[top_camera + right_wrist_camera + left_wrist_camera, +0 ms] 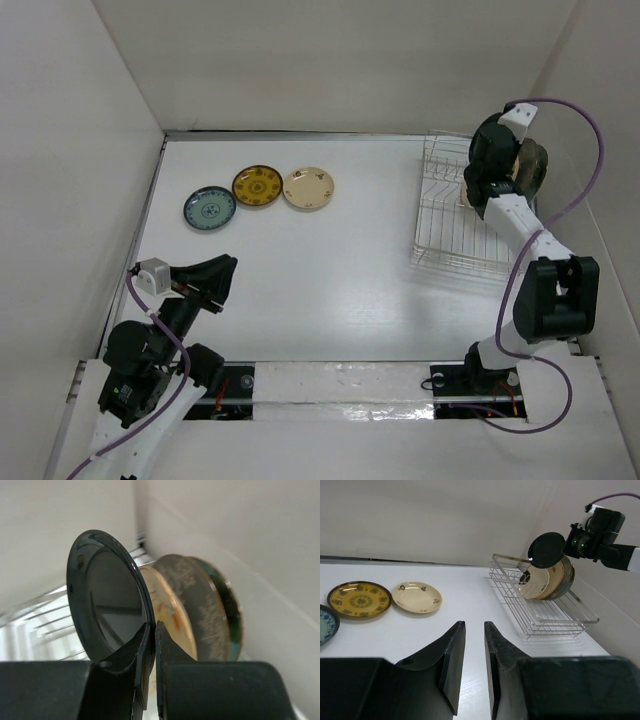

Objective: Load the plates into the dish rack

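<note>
The black plate, now upright over the rack's far end, will go down on edge from my right gripper, beside the cream plate standing in the dish rack (473, 168).
My right gripper (152, 626) is shut on the rim of a black plate (107, 600) and holds it upright over the far end of the white wire dish rack (450, 225). Close behind it, four plates stand on edge in the rack: a cream one (170, 605), a tan one, a large grey one (200, 605) and a dark-rimmed one (229, 607). The left wrist view shows the black plate (546, 550) just above them. On the table lie a teal plate (210, 209), a yellow-patterned plate (257, 186) and a cream plate (308, 188). My left gripper (218, 278) is slightly open and empty, high above the table, near the front left.
White walls enclose the table on the left, back and right; the rack stands close to the right wall. The near rows of rack prongs (547, 617) hold nothing. The right arm's purple cable (590, 150) loops over the rack's right side.
</note>
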